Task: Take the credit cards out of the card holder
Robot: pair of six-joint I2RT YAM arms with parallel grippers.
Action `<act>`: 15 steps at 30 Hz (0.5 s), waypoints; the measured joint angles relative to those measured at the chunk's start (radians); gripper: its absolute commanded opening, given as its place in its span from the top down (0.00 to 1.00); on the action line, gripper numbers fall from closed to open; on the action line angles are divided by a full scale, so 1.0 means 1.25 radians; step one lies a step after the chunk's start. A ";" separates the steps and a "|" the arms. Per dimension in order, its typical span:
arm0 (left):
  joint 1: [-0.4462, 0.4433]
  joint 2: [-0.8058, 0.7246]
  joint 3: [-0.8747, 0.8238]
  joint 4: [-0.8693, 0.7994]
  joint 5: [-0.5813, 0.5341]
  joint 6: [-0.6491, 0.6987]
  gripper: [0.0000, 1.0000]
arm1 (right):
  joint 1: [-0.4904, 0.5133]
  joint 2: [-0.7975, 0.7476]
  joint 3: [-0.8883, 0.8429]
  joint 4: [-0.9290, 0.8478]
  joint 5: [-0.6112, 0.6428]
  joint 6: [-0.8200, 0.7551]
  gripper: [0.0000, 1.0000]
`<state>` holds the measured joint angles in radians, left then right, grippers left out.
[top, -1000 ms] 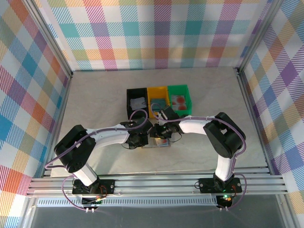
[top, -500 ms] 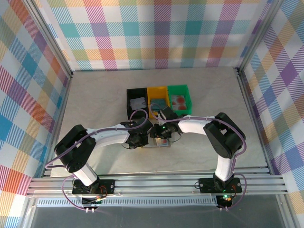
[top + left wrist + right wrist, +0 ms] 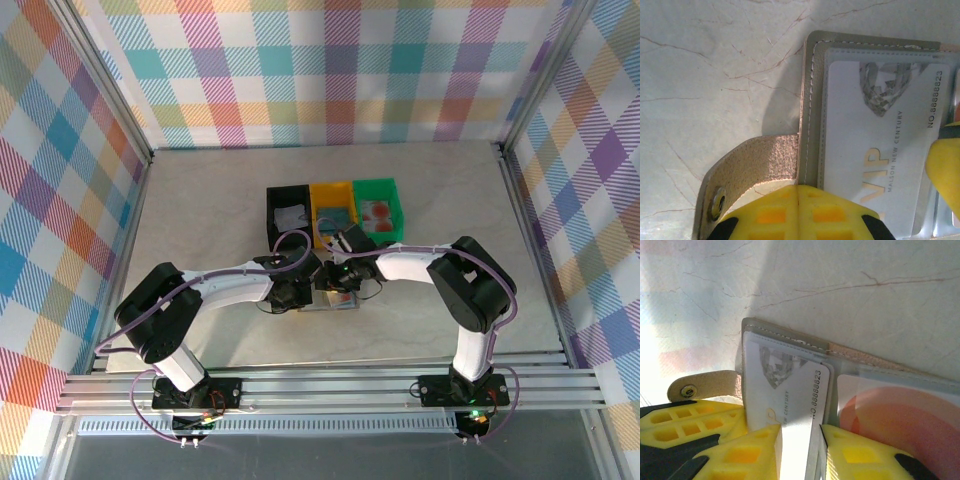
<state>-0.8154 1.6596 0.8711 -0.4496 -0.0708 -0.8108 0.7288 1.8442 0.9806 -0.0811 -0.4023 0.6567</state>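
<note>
The shut fingers of my left gripper only press on the card holder's rim, so my left gripper needs to open and grip the snap strap (image 3: 718, 201) to keep the holder steady.
The grey card holder (image 3: 340, 301) lies open on the table, under both grippers. A whitish VIP credit card (image 3: 875, 145) (image 3: 790, 385) sits in its left pocket, and a reddish-pink card (image 3: 890, 412) in the right pocket. My left gripper (image 3: 799, 192) (image 3: 306, 284) is shut, its tips pressing on the holder's left rim (image 3: 812, 100) beside the snap strap (image 3: 747, 165). My right gripper (image 3: 800, 429) (image 3: 338, 273) has its jaws a little apart, standing on the white card near its right edge. One of its yellow fingers (image 3: 942, 170) shows in the left wrist view.
Three trays stand in a row just behind the holder: black (image 3: 287, 189), yellow (image 3: 333, 185) and green (image 3: 375, 182), each with a card inside. The left gripper's fingers (image 3: 685, 420) lie close beside the right gripper. Frame posts and plaid walls bound the table.
</note>
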 measured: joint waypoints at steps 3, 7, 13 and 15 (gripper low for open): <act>0.000 0.000 0.000 0.000 0.000 0.000 1.00 | -0.004 0.000 -0.004 0.010 -0.015 0.000 0.74; 0.000 0.000 -0.002 0.001 0.000 0.000 1.00 | -0.008 0.000 -0.012 0.026 -0.029 0.001 0.75; 0.000 -0.001 -0.003 0.002 0.000 0.001 1.00 | -0.009 0.000 -0.007 0.008 -0.017 0.004 0.78; 0.000 -0.008 -0.009 0.008 0.001 0.001 1.00 | -0.004 0.000 0.004 -0.014 0.002 0.006 0.77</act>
<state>-0.8158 1.6501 0.8597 -0.4393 -0.0700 -0.8101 0.7242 1.8446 0.9852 -0.0986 -0.3992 0.6647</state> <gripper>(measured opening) 0.050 0.226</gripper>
